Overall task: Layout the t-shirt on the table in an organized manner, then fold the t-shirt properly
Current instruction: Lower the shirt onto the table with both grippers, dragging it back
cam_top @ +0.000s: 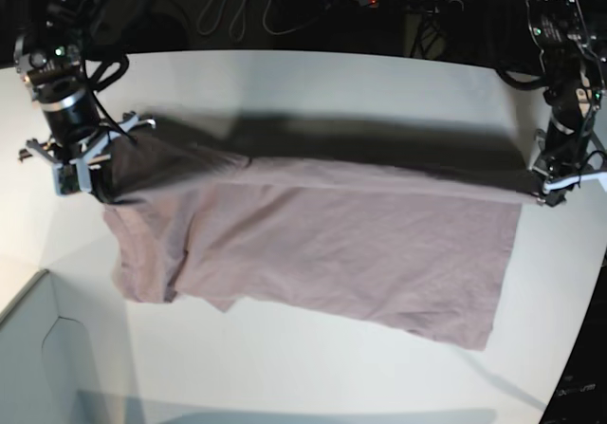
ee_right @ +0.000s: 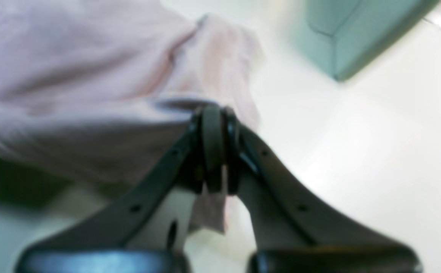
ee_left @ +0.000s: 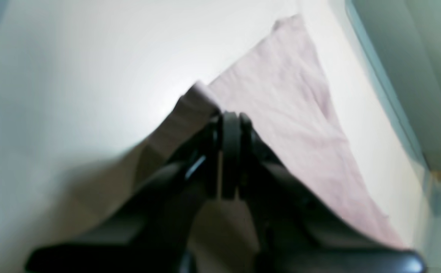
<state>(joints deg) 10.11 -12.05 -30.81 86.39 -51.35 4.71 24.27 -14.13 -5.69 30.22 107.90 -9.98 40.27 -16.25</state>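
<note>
I should let go of the hem corner with my left gripper, setting it on the side edge of the t-shirt's flat near part [cam_top: 515, 238] [ee_left: 231, 78].
The mauve t-shirt [cam_top: 332, 244] is stretched wide across the white table [cam_top: 313, 367]. Its far edge is lifted and pulled taut between both grippers, and the near part rests on the tabletop. My right gripper [cam_top: 95, 175] is at the left of the base view, shut on the shirt's sleeve end. In the right wrist view the right gripper [ee_right: 214, 113] pinches bunched t-shirt [ee_right: 91, 68] cloth. My left gripper [cam_top: 552, 194], at the right, is shut on the hem corner. The left wrist view shows the left gripper [ee_left: 230, 117] clamping a fold of the t-shirt [ee_left: 289, 113] above the table [ee_left: 91, 76].
A pale box corner [cam_top: 38, 348] sits at the table's near left and also shows in the right wrist view as the box [ee_right: 342, 34]. Cables and a power strip [cam_top: 417, 2] lie behind the far edge. The table's curved edge runs close to the left gripper.
</note>
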